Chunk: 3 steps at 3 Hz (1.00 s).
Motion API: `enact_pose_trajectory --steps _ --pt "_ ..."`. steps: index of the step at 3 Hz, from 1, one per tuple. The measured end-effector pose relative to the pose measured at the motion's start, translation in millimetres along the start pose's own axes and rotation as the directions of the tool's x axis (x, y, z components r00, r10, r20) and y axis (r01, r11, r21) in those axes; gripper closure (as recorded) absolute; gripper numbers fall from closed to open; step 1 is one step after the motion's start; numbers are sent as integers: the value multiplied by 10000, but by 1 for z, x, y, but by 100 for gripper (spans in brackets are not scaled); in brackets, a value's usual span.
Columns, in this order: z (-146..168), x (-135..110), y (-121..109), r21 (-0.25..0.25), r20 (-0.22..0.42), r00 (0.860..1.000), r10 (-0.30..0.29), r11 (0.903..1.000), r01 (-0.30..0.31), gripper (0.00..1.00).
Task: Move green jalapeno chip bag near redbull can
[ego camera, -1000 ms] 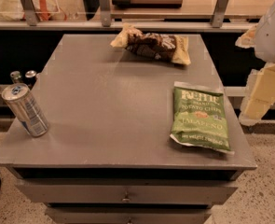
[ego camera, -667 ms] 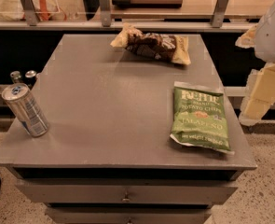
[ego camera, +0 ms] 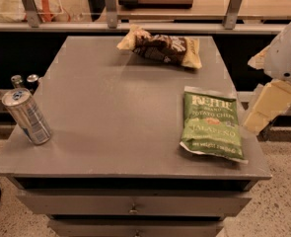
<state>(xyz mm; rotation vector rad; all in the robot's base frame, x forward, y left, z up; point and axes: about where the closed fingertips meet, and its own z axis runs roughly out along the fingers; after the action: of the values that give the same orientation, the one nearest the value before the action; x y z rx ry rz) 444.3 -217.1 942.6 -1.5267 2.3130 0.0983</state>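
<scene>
The green jalapeno chip bag's middle (ego camera: 225, 129) is next for my gripper. It should go there, toward the side nearest the white arm, and close.
The green jalapeno chip bag (ego camera: 212, 124) lies flat near the front right corner of the grey table (ego camera: 110, 107), its Kettle lettering facing up. The redbull can (ego camera: 26, 116), silver and blue with a silver top, stands at the table's front left edge, far from the bag. My gripper (ego camera: 266, 107) hangs off the right side of the table, just right of the bag and not touching it. It hangs from the white arm (ego camera: 288, 53) at the right edge of the view.
A brown and tan chip bag (ego camera: 162, 47) lies at the table's back middle. Small dark cans with silver tops (ego camera: 25, 81) stand on a lower level behind the left edge. A railing and counter (ego camera: 150, 26) run behind the table. Drawers sit below the tabletop.
</scene>
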Motion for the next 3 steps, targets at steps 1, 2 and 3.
enact_pose_trajectory --steps 1,2,3 --pt "23 5 1 -92 906 9847 1488 9889 -1486 0" --pt "45 6 -1 56 1723 9569 2336 9712 -2381 0" --pt "71 6 -4 305 2528 9333 2550 9621 -2711 0"
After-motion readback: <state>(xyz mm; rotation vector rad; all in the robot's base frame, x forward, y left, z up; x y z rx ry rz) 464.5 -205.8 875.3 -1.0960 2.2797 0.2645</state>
